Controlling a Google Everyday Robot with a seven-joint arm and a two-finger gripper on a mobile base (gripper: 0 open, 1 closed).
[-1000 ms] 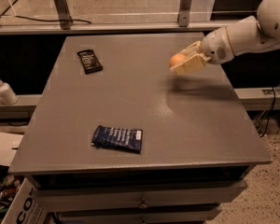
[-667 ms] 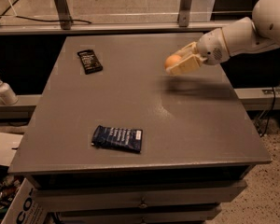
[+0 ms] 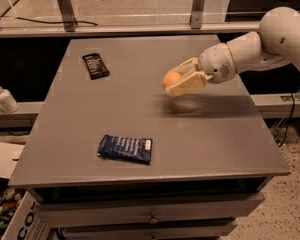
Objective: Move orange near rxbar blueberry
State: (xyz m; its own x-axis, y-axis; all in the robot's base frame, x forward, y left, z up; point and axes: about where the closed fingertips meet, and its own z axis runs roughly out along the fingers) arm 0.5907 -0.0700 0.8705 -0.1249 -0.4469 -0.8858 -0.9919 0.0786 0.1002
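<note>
Next, I let go of the orange with my gripper on the grey table (image 3: 157, 132), just behind the corner of the rxbar blueberry nearest my arm. The orange is now held clear of the tabletop.
My gripper (image 3: 176, 80) is above the right middle of the grey table (image 3: 155, 119), reaching in from the right on a white arm. Its cream fingers (image 3: 186, 85) are shut on the orange (image 3: 171, 79), a small round fruit held clear of the tabletop. The rxbar blueberry (image 3: 126, 148), a flat dark blue wrapper with white lettering, lies near the table's front edge, left of and well below the gripper in the view.
A smaller black wrapper (image 3: 95, 65) lies at the back left of the table. A white pump bottle (image 3: 3, 97) stands on a ledge left of the table. Drawers sit under the tabletop. A cardboard box (image 3: 17, 219) is at lower left.
The gripper has moved left and toward the table's front with the orange held in it. The wrappers have not moved.
</note>
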